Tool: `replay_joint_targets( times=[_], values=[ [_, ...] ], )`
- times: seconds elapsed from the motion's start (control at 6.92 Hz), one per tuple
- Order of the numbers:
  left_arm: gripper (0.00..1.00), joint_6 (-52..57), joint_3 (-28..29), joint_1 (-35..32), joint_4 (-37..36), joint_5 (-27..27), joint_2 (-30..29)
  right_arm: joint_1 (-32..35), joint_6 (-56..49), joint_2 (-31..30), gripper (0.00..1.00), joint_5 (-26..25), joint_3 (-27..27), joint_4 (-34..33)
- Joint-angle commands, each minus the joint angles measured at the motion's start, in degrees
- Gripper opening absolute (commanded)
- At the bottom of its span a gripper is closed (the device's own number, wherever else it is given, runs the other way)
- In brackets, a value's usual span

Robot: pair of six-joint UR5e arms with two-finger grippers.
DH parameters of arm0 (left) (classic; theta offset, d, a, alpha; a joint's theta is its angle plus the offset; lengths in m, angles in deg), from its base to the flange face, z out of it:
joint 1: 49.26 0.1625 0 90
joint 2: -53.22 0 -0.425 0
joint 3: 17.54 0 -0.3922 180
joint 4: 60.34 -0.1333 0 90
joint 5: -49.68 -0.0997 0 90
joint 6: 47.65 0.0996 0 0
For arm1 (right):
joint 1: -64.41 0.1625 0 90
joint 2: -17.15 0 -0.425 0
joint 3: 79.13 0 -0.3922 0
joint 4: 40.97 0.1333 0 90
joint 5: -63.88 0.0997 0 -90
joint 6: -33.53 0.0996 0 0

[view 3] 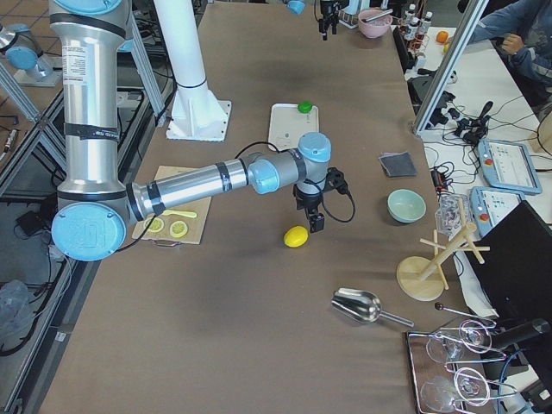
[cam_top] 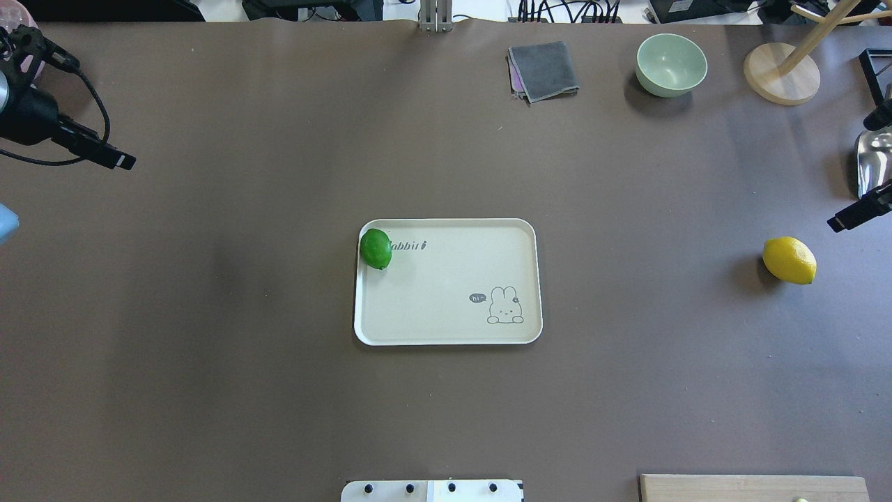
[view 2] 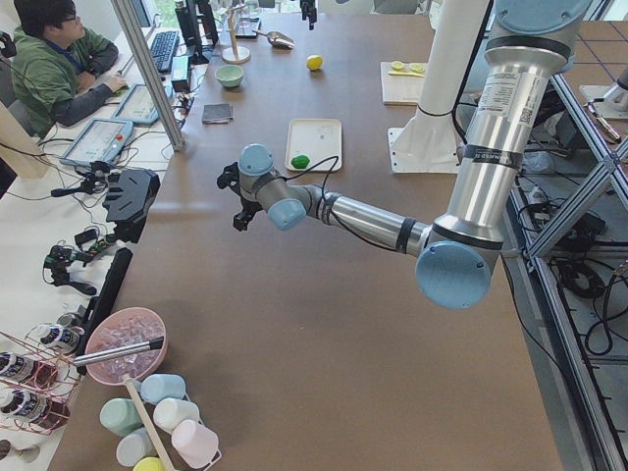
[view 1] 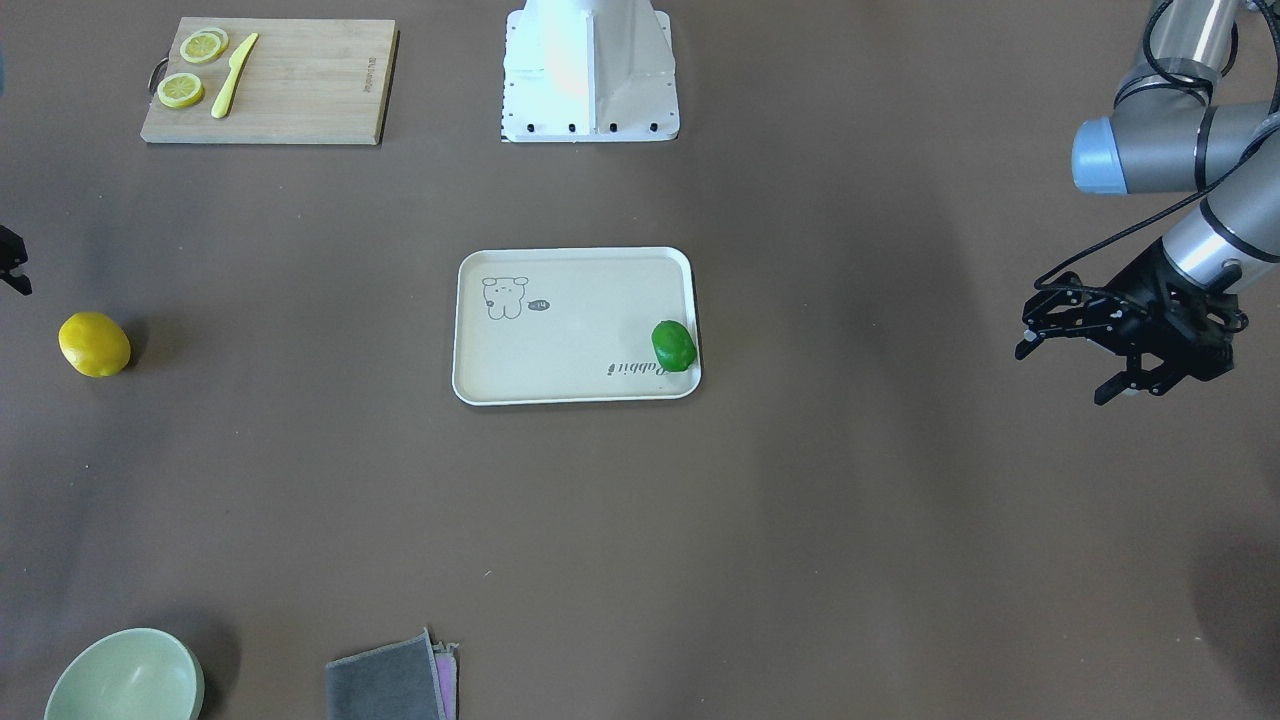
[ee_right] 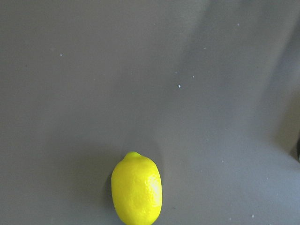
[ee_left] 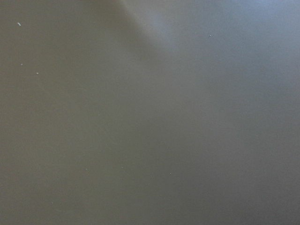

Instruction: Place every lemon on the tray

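Observation:
The yellow lemon still has to go on the cream tray, so my right gripper should next close around the middle (view 1: 95, 343) (ee_right: 137, 190) of this lemon.
The green lemon (view 1: 674, 345) lies on the cream tray (view 1: 570, 330) at its edge on my left side, also seen from overhead (cam_top: 375, 248). The yellow lemon (view 1: 94, 344) lies on the bare table far to my right (cam_top: 789, 260). My right gripper (view 3: 315, 226) hangs over the table just beside and above it, with its jaws apart and empty. The yellow lemon fills the bottom of the right wrist view (ee_right: 136, 188). My left gripper (view 1: 1060, 375) is open and empty, far out on my left. Its wrist view shows only bare table.
A wooden cutting board (view 1: 300, 90) with lemon slices and a yellow knife lies near my base on my right. A green bowl (cam_top: 670, 64), a grey cloth (cam_top: 543, 70), a wooden stand (cam_top: 780, 73) and a metal scoop (cam_top: 872, 160) sit at the far right.

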Motion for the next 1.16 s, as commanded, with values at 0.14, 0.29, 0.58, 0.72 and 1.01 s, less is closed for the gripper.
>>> replay_joint_targets(
  times=[0.14,0.29,0.58,0.72,1.01],
  values=[
    [0.98,0.0,-0.2,-0.1,0.0,0.1,-0.1,-5.4,6.8,-0.1,1.0,0.0,-8.0,13.5],
    [0.98,0.0,-0.2,-0.1,0.0,0.1,-0.1,-7.6,8.9,0.0,1.0,-1.2,-8.1,13.5],
    [0.98,-0.1,-0.2,-0.1,0.0,0.1,-0.4,-8.9,8.6,-0.1,0.99,-5.0,-8.8,13.5],
    [0.98,-0.2,-0.2,0.0,0.0,0.1,-0.4,-9.4,8.8,-0.1,0.99,-5.0,-8.9,13.5],
    [0.98,-0.5,-0.2,0.0,0.0,0.1,-0.5,-10.7,9.2,-0.1,0.97,-5.4,-9.5,13.9]
  ],
)
